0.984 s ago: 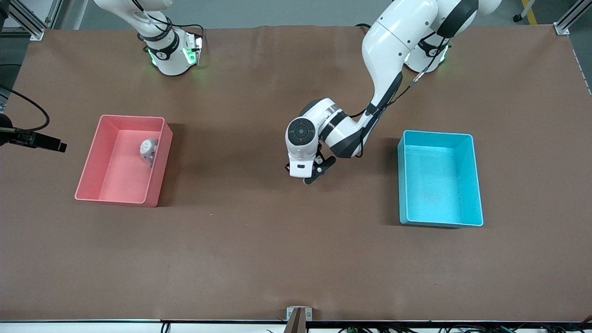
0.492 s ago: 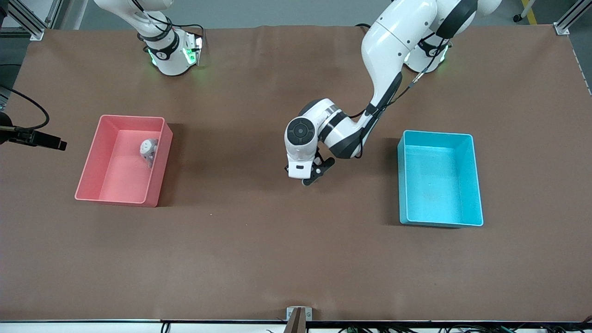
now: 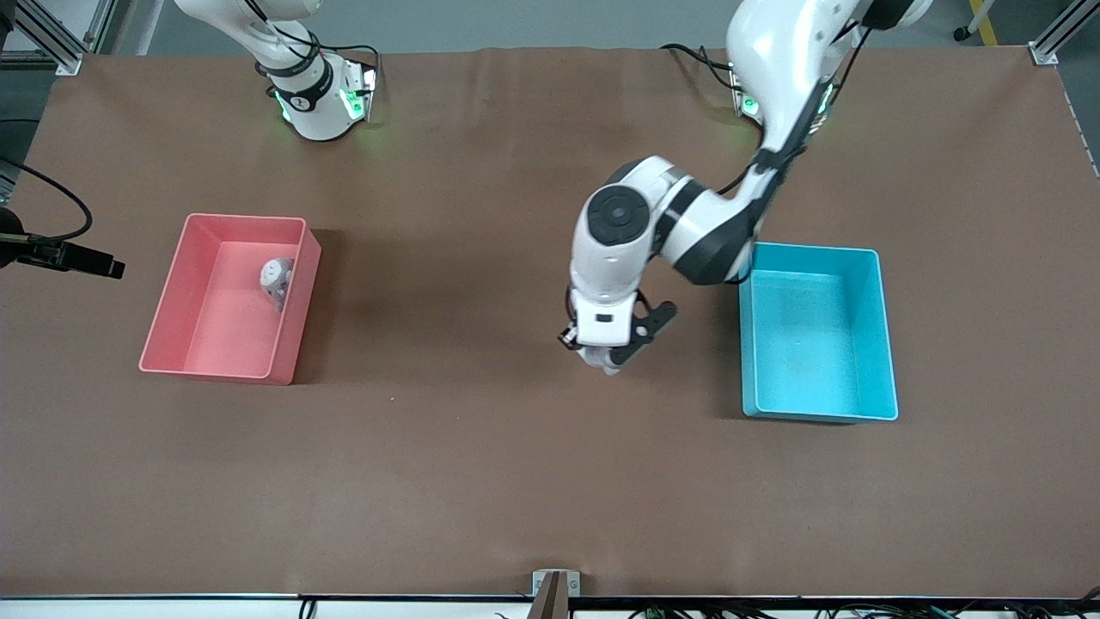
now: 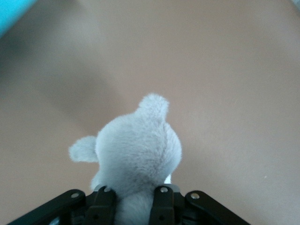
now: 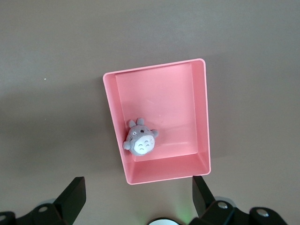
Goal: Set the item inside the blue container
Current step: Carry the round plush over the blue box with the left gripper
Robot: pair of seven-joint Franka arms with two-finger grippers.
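Observation:
My left gripper needs to release the grey plush toy inside the blue container [image 3: 851, 330], toward the side of the container that is farthest from the pink bin.
The item, a grey plush toy [image 4: 138, 150] with two small ears, hangs between the fingers of my left gripper [image 4: 133, 206], which is shut on its lower body. In the front view the left gripper [image 3: 610, 354] is in the air over the middle of the brown table, beside the blue container [image 3: 746, 344], and only a pale bit of the plush [image 3: 609, 369] shows under it. The blue container holds nothing. My right gripper [image 5: 139, 197] is open and waits high above the pink bin [image 5: 201, 117]; the front view shows only part of it, at the left edge.
The pink bin [image 3: 245, 218] sits toward the right arm's end of the table with another grey plush [image 3: 276, 281] inside, against its wall. A black device on a cable [image 3: 64, 255] juts over that end's edge. A small bracket [image 3: 554, 585] sits at the table's near edge.
The left gripper closed on the plush, then rose and shifted toward the blue container with it. The right arm has not moved.

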